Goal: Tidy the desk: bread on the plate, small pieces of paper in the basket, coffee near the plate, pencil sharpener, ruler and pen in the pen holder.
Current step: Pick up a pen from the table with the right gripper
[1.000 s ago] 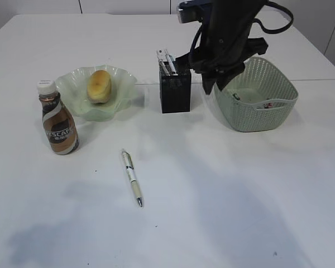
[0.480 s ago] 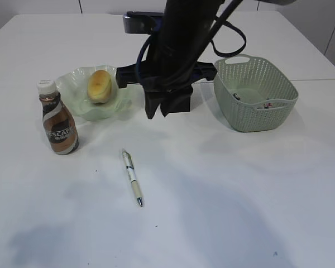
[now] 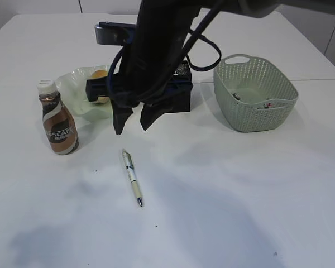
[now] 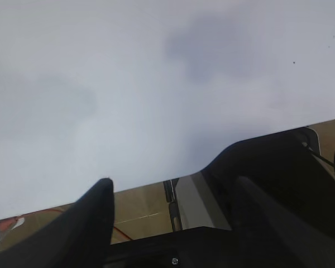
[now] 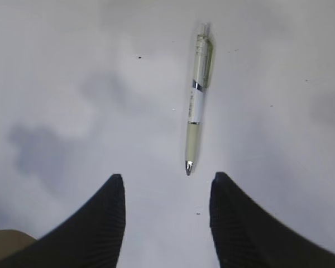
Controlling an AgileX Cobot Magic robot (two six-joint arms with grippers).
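Observation:
The pen's black band (image 3: 130, 168) (image 5: 197, 85), by the end of its clip, is the next place that my right gripper needs to go to and close on.
A cream and silver pen (image 3: 131, 177) lies on the white desk (image 3: 240, 184) at front left of centre; it also shows in the right wrist view (image 5: 196, 106). My right gripper (image 3: 131, 128) is open and empty, reaching across the middle and hovering just behind the pen (image 5: 167, 178). The bread (image 3: 99, 73) sits on the ruffled green plate (image 3: 72, 84), partly hidden by the arm. The coffee bottle (image 3: 58, 123) stands next to the plate. The black mesh pen holder (image 3: 181, 100) is mostly hidden behind the arm. My left gripper (image 4: 172, 187) is open and empty over the desk's edge.
The green woven basket (image 3: 255, 106) stands at the right, with small bits on its floor. The right arm and its cables cross over the pen holder and the plate. Floor and a dark frame show past the desk's edge in the left wrist view.
My right arm has swung left from beside the basket, past the pen holder, to above the pen. It now covers most of the pen holder and part of the plate.

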